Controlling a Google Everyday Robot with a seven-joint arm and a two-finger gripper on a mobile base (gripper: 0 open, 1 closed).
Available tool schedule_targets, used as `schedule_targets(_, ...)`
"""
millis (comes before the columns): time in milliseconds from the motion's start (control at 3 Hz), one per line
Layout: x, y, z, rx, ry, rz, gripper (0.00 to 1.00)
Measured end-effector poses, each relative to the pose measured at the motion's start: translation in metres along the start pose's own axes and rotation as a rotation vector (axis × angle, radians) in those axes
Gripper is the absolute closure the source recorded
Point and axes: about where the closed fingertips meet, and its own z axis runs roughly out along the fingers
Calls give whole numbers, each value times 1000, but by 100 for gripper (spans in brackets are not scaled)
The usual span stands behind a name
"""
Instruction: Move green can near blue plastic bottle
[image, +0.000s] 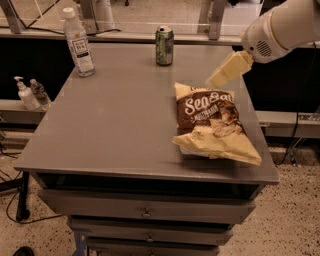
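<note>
The robot's gripper needs to close around the middle of the green can (164, 46), because the can should go near the plastic bottle.
The green can (164, 46) stands upright at the back middle of the grey table (115, 125). The plastic bottle (79, 44), clear with a white cap and white label, stands upright at the back left corner, well to the left of the can. My gripper (226, 71) hangs above the table's right side, to the right of the can and in front of it, just over the top edge of a chip bag. It holds nothing that I can see.
A brown and cream chip bag (212, 122) lies on the right half of the table. A white pump dispenser (24, 94) and a tiny clear bottle (39, 92) stand on a lower ledge to the left. Drawers sit below the tabletop.
</note>
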Motion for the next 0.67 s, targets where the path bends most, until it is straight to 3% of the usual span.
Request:
schedule_targets(333, 0, 0, 0, 0, 0, 0, 0)
schedule_targets(667, -11, -1, 21, 5, -45, 5, 0)
